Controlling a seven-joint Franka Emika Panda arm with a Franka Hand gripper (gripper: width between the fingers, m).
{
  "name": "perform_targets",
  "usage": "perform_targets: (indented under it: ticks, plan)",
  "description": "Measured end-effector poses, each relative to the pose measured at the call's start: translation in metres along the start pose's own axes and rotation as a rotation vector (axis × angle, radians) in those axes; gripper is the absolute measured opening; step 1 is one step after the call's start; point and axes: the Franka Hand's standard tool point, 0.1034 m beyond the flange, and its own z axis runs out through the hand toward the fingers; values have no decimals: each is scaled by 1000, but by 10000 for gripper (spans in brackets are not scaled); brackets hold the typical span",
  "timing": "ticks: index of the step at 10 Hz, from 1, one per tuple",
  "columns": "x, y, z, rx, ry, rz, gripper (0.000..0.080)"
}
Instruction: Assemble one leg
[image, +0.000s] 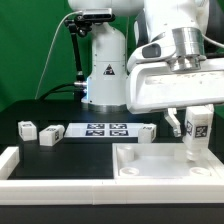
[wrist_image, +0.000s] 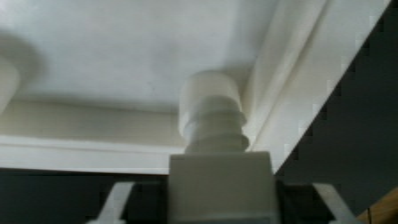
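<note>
Next, my gripper releases the leg and leaves it standing upright in the tabletop's corner (image: 187, 168) next to the separate white frame.
My gripper (image: 197, 133) is shut on a leg (image: 198, 122), a small white block with a black-and-white tag, and holds it upright over the tabletop (image: 130, 171) near its corner at the exterior view's right. In the wrist view the leg (wrist_image: 217, 175) sits between my fingers (wrist_image: 125, 203) with its narrower round end (wrist_image: 212, 105) pointing at the tabletop floor (wrist_image: 107, 70), close beside the raised rim (wrist_image: 285, 90). I cannot tell whether the end touches the floor. Two more legs (image: 26, 127) (image: 49, 135) lie at the exterior view's left and one (image: 150, 131) lies in the middle.
The marker board (image: 105, 129) lies on the dark table behind the tabletop. The robot's white base (image: 105, 65) stands at the back. A white rail (image: 10, 160) runs along the front and the exterior view's left edge.
</note>
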Motion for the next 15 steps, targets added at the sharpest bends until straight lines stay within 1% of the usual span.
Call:
perform_targets:
  ticks: [1,2,3,5,6,7,8,10,13,15]
  plan:
    - [5,-3,3,3,5,-21,290]
    - [12,-6,9,9,4,-37,290]
    - [14,-6,13,9,6,-39,290]
    - [7,-4,21,7,1,-35,290]
    - [7,0,24,2,12,-31,290]
    - [2,6,28,-2,4,-25,290]
    - [2,10,28,-5,3,-20,290]
    - [-1,12,30,-12,21,-17,290]
    - [-5,19,29,-35,99,-11,290]
    - [-5,19,29,-32,92,-6,290]
